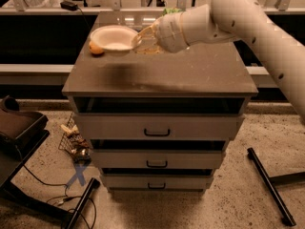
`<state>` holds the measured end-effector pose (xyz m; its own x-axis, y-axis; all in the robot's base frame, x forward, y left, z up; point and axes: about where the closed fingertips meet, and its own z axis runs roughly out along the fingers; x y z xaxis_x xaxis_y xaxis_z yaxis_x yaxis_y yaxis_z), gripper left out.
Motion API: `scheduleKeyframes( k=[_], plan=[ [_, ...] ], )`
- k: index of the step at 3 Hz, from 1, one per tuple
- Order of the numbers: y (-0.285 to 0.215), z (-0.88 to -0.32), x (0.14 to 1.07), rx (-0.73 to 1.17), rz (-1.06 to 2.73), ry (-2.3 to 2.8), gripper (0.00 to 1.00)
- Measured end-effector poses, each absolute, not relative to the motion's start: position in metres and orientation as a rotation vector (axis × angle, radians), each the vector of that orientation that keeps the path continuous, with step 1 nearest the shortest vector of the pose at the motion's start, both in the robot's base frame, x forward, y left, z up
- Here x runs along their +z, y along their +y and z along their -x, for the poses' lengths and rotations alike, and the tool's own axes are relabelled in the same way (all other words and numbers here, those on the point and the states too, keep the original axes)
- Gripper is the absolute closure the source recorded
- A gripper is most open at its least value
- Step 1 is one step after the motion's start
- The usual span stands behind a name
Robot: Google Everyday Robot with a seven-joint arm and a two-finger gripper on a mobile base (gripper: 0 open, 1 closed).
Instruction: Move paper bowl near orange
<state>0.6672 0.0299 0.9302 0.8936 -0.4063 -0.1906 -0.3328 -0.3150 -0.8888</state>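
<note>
My gripper is going to release the paper bowl on the cabinet top, just in front of the orange (116, 60).
The off-white paper bowl (113, 37) is held in the air over the left part of the cabinet top. My gripper (141, 39) is shut on the bowl's right rim, with the white arm reaching in from the upper right. The orange (96, 49) sits on the cabinet top at the left edge, partly hidden behind the bowl's lower left rim. The bowl's shadow lies on the top just in front of it.
The brown drawer cabinet (190, 80) stands in the middle with three closed drawers. A green snack bag (171, 11) peeks out behind my arm at the back. A dark chair (19, 128) stands at the left, and black poles (267, 185) lie on the floor.
</note>
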Motion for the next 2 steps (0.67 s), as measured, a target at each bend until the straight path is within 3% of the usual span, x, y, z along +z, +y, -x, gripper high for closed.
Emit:
scheduleKeyframes(
  k=[2],
  plan=[
    [0.067, -0.650, 0.868, -0.070, 2.094, 0.482, 1.00]
  ],
)
